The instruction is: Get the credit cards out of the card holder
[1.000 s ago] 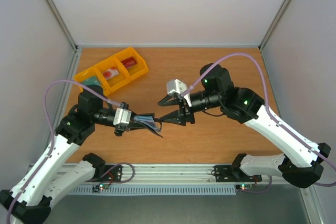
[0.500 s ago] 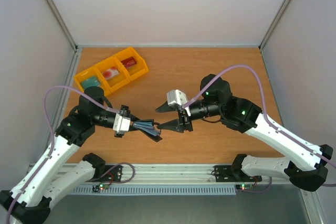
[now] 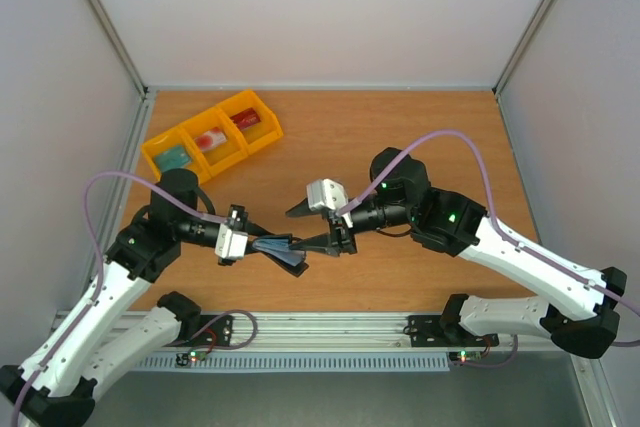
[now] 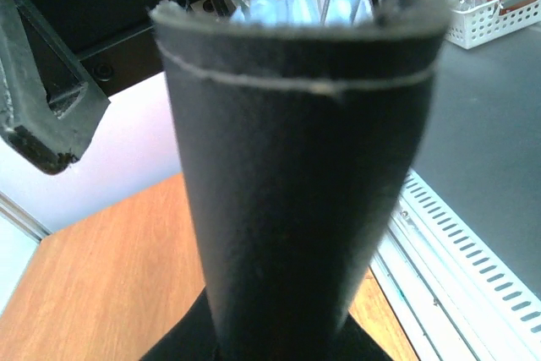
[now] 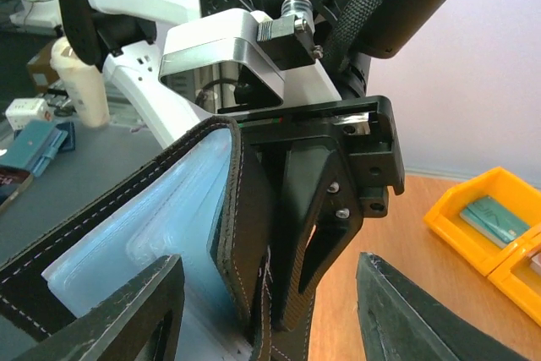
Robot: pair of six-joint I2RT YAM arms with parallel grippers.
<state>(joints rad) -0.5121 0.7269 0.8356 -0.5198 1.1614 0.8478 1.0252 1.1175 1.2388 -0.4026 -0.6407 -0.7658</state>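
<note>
The card holder's pale-blue lining is off to one side of the robot's open right gripper, so next the right gripper backs away, lines up again and pinches the lining with the flap's edge (image 5: 232, 230).
My left gripper (image 3: 262, 243) is shut on the black card holder (image 3: 283, 250) and holds it above the table, open end toward the right arm. In the right wrist view the holder (image 5: 241, 234) gapes, showing its pale-blue lining (image 5: 144, 238), with the left fingers (image 5: 325, 209) clamped on one flap. My right gripper (image 3: 308, 228) is open, its fingers (image 5: 114, 319) straddling the holder's open edge without closing on it. In the left wrist view the holder (image 4: 296, 192) fills the middle of the frame and hides my left fingers. I cannot make out a credit card inside it.
Three joined yellow bins (image 3: 212, 135) stand at the back left; the middle one holds a red-and-pale flat item (image 3: 209, 139), the others a red one (image 3: 247, 119) and a teal one (image 3: 172, 155). Bare wooden table (image 3: 400, 147) lies beyond; metal rail along the near edge.
My right gripper has moved left and down to the holder's open edge, staying open. My left gripper has drawn back slightly and lowered the holder.
</note>
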